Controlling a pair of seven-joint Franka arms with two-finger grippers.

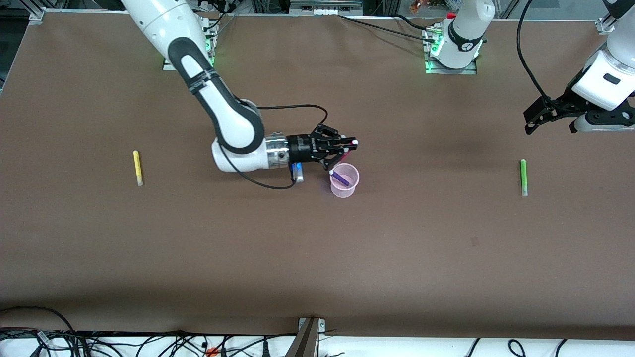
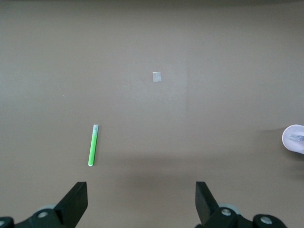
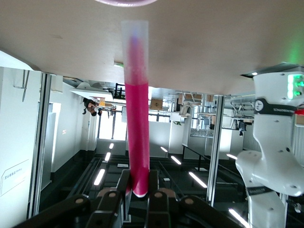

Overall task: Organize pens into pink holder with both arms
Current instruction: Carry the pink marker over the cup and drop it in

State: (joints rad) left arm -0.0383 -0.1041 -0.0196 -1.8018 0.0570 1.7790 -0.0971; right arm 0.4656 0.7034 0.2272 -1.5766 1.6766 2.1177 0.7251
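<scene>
The magenta-pink pen will leave my right gripper inside the pink holder [image 1: 342, 184], beside the dark purple-blue pen.
The pink holder [image 1: 345, 181] stands mid-table with a dark purple-blue pen [image 1: 340, 176] leaning inside it. My right gripper [image 1: 351, 144] hangs just above the holder's rim, shut on the magenta-pink pen [image 1: 344, 156]. In the right wrist view that pen [image 3: 137, 118] runs from the right gripper [image 3: 139, 187] up to the holder's rim [image 3: 124, 2]. My left gripper [image 1: 553, 123] hangs open and empty over the table at the left arm's end, near the green pen [image 1: 523, 177]. The left wrist view shows the green pen [image 2: 93, 145] ahead of the left gripper [image 2: 141, 199]. A yellow pen [image 1: 138, 167] lies at the right arm's end.
A small pale patch [image 2: 156, 76] marks the brown table [image 1: 317, 258]. The holder [image 2: 294, 138] shows at the edge of the left wrist view. Cables run along the table's near edge [image 1: 149, 342]. The left arm's base [image 3: 275, 156] shows in the right wrist view.
</scene>
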